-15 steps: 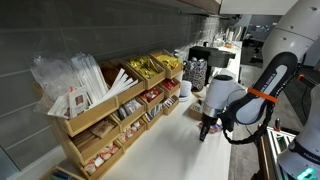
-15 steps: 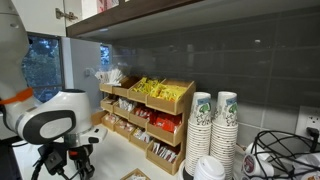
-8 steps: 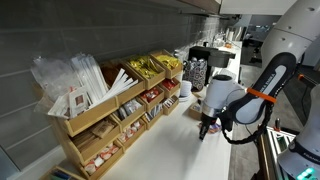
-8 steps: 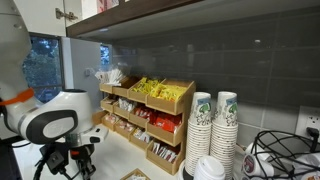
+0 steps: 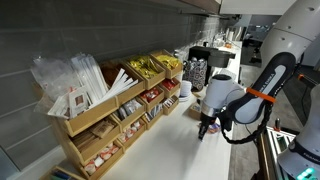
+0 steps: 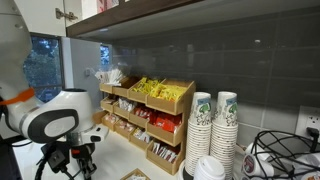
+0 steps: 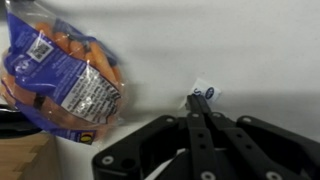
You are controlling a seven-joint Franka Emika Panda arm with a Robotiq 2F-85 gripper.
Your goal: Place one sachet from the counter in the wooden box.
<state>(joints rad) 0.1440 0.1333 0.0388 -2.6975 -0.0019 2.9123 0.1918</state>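
Observation:
My gripper's closed fingers are at the sachet lying flat on the counter, so they should open, move lower and pinch the sachet's middle (image 7: 204, 92) before lifting.
In the wrist view my gripper (image 7: 192, 100) has its two black fingers pressed together, pinching a tiny white sachet (image 7: 203, 95) with a blue mark at the tips, over the white counter. In both exterior views the gripper (image 5: 205, 128) (image 6: 74, 160) points down, low over the counter. It is in front of the long light-wood tiered box (image 5: 108, 112) (image 6: 150, 112), which holds packets and straws. The sachet is too small to see in the exterior views.
A blue and orange bag of snacks (image 7: 62, 72) lies on the counter left of the gripper. A black-and-white patterned container (image 5: 197, 72) stands past the box's far end. Stacks of paper cups (image 6: 213, 125) stand beside the box. White counter (image 5: 180, 150) lies open near the gripper.

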